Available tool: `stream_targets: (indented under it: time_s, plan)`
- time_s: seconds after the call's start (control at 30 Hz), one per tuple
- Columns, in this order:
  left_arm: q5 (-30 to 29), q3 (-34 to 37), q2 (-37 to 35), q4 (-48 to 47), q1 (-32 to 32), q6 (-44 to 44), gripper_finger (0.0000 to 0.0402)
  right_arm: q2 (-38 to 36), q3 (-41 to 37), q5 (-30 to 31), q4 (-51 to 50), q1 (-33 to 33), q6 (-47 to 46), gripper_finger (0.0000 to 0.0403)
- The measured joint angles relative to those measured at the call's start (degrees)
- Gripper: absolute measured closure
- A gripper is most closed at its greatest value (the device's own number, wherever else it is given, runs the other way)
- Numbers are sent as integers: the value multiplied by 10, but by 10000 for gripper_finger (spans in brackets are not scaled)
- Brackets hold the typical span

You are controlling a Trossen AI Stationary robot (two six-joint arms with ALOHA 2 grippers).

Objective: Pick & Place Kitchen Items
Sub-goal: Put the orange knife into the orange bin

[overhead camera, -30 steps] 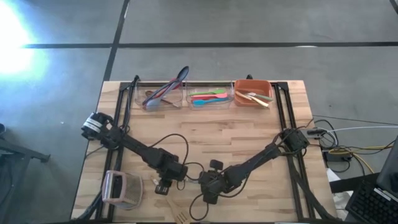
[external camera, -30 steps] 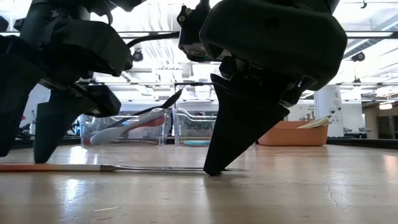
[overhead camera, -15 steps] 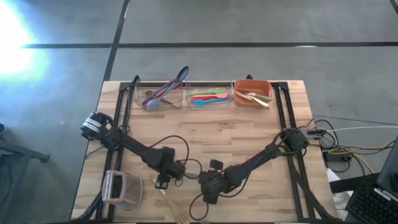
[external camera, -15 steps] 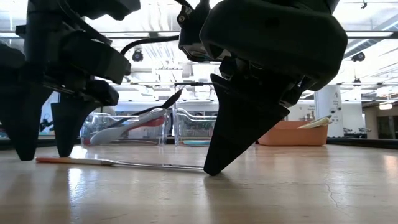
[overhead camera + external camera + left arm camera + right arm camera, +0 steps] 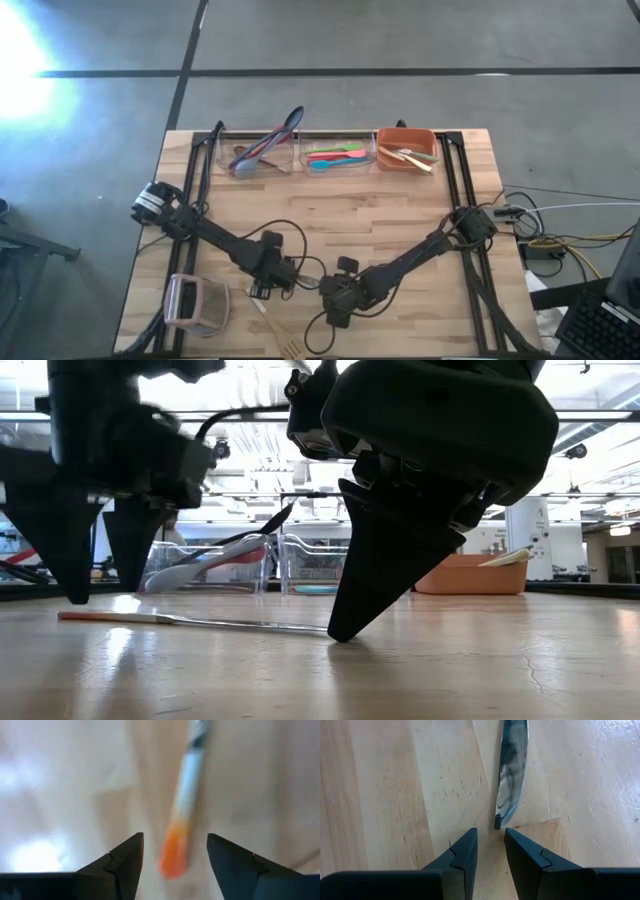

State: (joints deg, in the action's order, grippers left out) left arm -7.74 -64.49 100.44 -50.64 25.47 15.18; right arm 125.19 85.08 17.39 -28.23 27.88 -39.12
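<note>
The blade's tip is ahead of my right gripper's fingers, so my left gripper should pinch the orange handle's end [image 5: 173, 860] before my right gripper moves farther over the blade.
A slim utensil with an orange handle [image 5: 174, 854] and a long metal blade [image 5: 510, 775] lies flat on the wooden table [image 5: 380, 230] near its front edge. My left gripper [image 5: 175, 845] is open and points down. Its fingers stand on either side of the handle's end and just above it, touching nothing; the low view shows them clear of the handle [image 5: 110, 617]. My right gripper [image 5: 490, 836] slants down with a narrow gap between its fingertips, which rest at the table. The blade's tip [image 5: 499, 824] lies just ahead of that gap. My right gripper stands with its fingertips [image 5: 340, 632] at the blade's tip. I cannot tell whether they touch the blade. Nothing shows between the two fingers.
Along the far edge stand two clear bins [image 5: 262, 152] [image 5: 338, 156] and an orange bin [image 5: 406, 148], each holding utensils. A boxy pinkish-white object [image 5: 195, 305] sits at the near left. A wooden utensil [image 5: 290, 348] lies at the front edge. The middle of the table is bare wood.
My left gripper has tipped from a slant to pointing straight down and has risen slightly above the handle. The utensil has shifted on the table, its handle end now farther toward the right gripper in the low view. My right gripper has kept still.
</note>
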Motion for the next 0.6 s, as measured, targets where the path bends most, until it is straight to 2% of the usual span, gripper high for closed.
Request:
stream_targets:
  time_s: [0.07,0.23,0.43,0.6]
  plan:
    - [-23,9,0,-14,0,3,181,0,0,-1,0,0,-2,309]
    - [-19,49,-2,3,-2,10,183,0,0,-7,0,0,-3,309]
    - [17,100,-5,70,-6,-9,184,0,0,-7,0,0,-3,309]
    - [65,114,-4,98,-22,-24,184,0,0,-7,0,0,-3,309]
